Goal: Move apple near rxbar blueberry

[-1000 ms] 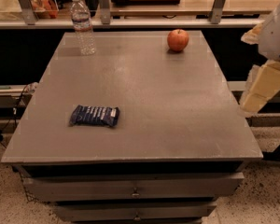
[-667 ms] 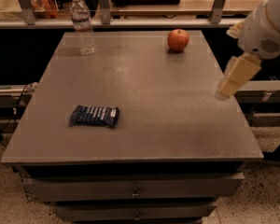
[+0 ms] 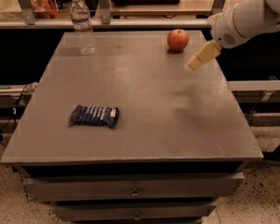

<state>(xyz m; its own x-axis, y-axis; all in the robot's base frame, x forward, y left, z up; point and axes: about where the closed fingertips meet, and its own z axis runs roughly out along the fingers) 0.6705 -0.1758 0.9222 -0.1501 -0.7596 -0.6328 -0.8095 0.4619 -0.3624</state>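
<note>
The upper part (image 3: 178,35) of the red apple is the next place my gripper needs to go to and close on, so that I can then carry the apple.
The red apple (image 3: 178,39) stands at the far right of the grey table top (image 3: 144,92). The dark blue rxbar blueberry (image 3: 94,115) lies flat near the front left, far from the apple. My gripper (image 3: 196,60) hangs from the white arm that enters from the upper right. It is above the table, just right of the apple and a little nearer than it, not touching it. It holds nothing that I can see.
A clear plastic water bottle (image 3: 82,24) stands upright at the far left of the table. A shelf with a rail (image 3: 130,22) runs behind the table. Drawers (image 3: 135,188) sit below the front edge.
The arm has swung in from the right edge, moving left and toward the back of the table, and is now close to the apple. The apple, bar and bottle have not moved.
</note>
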